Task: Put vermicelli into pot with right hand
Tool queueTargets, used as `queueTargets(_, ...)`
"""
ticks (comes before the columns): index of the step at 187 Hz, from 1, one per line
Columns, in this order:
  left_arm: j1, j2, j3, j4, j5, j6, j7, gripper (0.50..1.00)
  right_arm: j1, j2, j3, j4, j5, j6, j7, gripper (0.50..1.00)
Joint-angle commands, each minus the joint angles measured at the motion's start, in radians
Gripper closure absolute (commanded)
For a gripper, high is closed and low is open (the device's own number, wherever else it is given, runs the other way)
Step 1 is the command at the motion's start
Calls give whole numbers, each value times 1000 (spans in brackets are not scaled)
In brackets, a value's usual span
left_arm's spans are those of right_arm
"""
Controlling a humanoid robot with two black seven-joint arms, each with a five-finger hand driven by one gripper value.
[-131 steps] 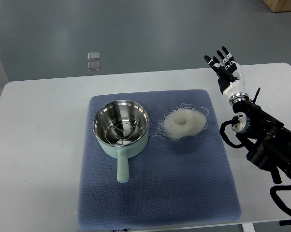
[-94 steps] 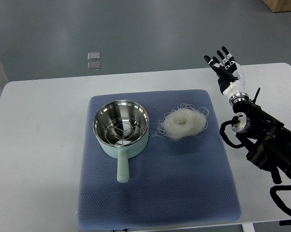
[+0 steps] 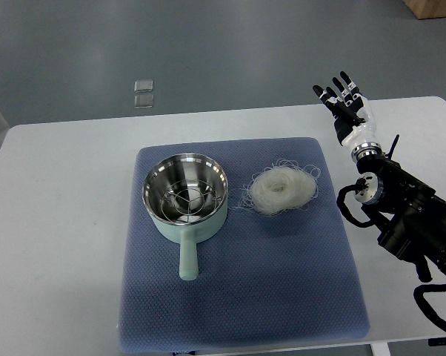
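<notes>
I need to close my right gripper on the far side of the vermicelli nest (image 3: 292,178), next to the pale green pot.
A white nest of vermicelli (image 3: 282,189) lies on the blue mat (image 3: 245,289), just right of the pot. The pale green pot (image 3: 186,196) has a steel inside with a wire rack and its handle points toward me. My right hand (image 3: 344,100) is at the table's far right edge, up and right of the vermicelli and well apart from it. Its fingers are spread and it holds nothing. The left arm does not show.
The mat lies on a white table (image 3: 60,222). My right arm (image 3: 408,222) runs along the table's right side. Two small clear squares (image 3: 143,93) lie on the grey floor beyond the table.
</notes>
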Motion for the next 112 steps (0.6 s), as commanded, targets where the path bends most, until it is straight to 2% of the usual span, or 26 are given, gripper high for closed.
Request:
queueTargets(1, 0, 0, 0, 1, 0, 0, 0, 500, 0, 0, 0, 0, 0, 0, 0, 570)
queueTargets(112, 0, 0, 0, 0, 0, 0, 0, 500, 0, 5, -3, 0, -1, 0, 0, 570)
